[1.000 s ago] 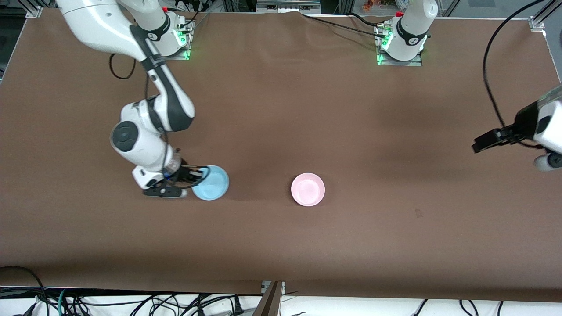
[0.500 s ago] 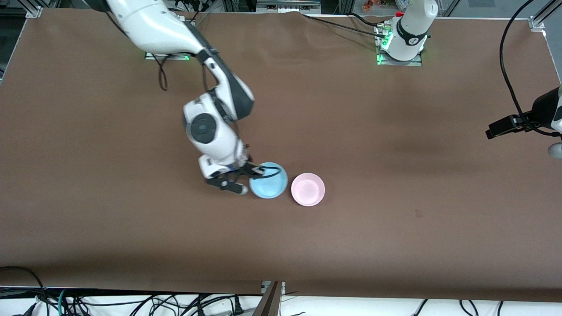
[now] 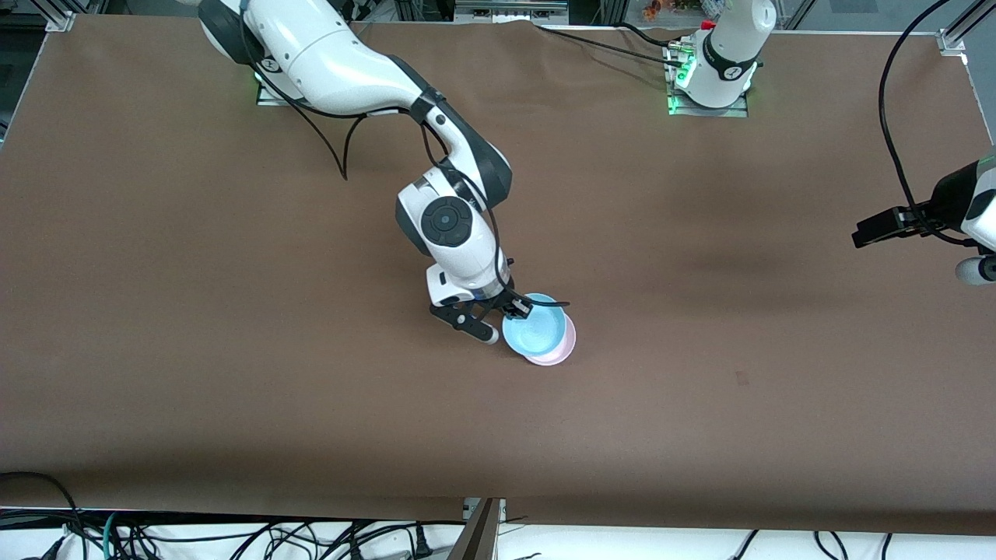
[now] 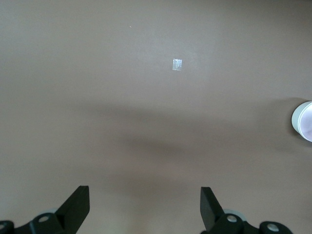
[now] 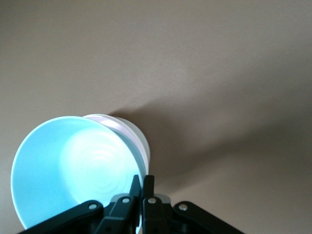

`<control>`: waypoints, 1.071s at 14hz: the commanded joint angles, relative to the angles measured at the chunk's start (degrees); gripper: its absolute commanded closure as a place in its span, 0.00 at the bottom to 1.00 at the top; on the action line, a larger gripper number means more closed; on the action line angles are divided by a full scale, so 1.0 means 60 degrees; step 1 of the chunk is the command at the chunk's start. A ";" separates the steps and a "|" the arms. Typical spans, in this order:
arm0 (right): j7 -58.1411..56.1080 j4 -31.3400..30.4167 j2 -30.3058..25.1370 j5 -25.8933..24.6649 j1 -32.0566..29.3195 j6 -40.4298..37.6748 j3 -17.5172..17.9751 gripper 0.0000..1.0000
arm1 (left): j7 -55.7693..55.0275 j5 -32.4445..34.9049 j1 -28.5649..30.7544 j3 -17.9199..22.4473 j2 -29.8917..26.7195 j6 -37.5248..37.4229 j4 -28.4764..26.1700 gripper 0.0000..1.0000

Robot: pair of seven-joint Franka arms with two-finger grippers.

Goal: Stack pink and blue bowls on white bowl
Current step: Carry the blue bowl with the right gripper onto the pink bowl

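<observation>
The robot's right gripper will set the light blue bowl down inside the pale pink bowl [image 3: 547, 336] [image 5: 96, 169].
My right gripper [image 3: 515, 309] is shut on the rim of the light blue bowl [image 3: 533, 330] and holds it over the pale pink bowl [image 3: 562, 351], set off a little toward the right arm's end. Only a crescent of the pink bowl shows past the blue one. In the right wrist view the closed fingertips [image 5: 142, 183] pinch the blue bowl's [image 5: 73, 165] rim, with the pale bowl [image 5: 131, 131] just under it. No separate white bowl is in view. My left gripper [image 3: 896, 230] waits open and empty over the left arm's end of the table, as the left wrist view [image 4: 145, 195] shows.
The brown table cloth [image 3: 233, 350] covers the whole table. A small tape mark [image 3: 741, 379] lies toward the left arm's end and shows in the left wrist view [image 4: 177, 64]. A pale round bowl edge [image 4: 303, 121] shows at that view's border.
My right gripper has carried the blue bowl from the right arm's end toward the table's middle until it overlaps the pink bowl. The left arm has barely shifted.
</observation>
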 commanded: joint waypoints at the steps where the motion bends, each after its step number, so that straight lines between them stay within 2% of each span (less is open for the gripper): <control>1: 0.0306 0.0818 0.0497 -0.0119 0.0162 0.0150 -0.0137 1.00 | 0.0166 0.0062 -0.0012 0.0023 0.0000 -0.0046 0.0038 0.00; 9: 0.0306 0.0803 0.0731 -0.0133 0.0645 0.0343 -0.0635 1.00 | 0.0137 0.0047 -0.0012 0.0023 0.0014 -0.0032 0.0038 0.00; 15: 0.0306 0.0803 0.0936 -0.0353 0.0689 0.0562 -0.0636 1.00 | 0.0137 0.0047 -0.0026 0.0023 0.0014 -0.0017 0.0038 0.00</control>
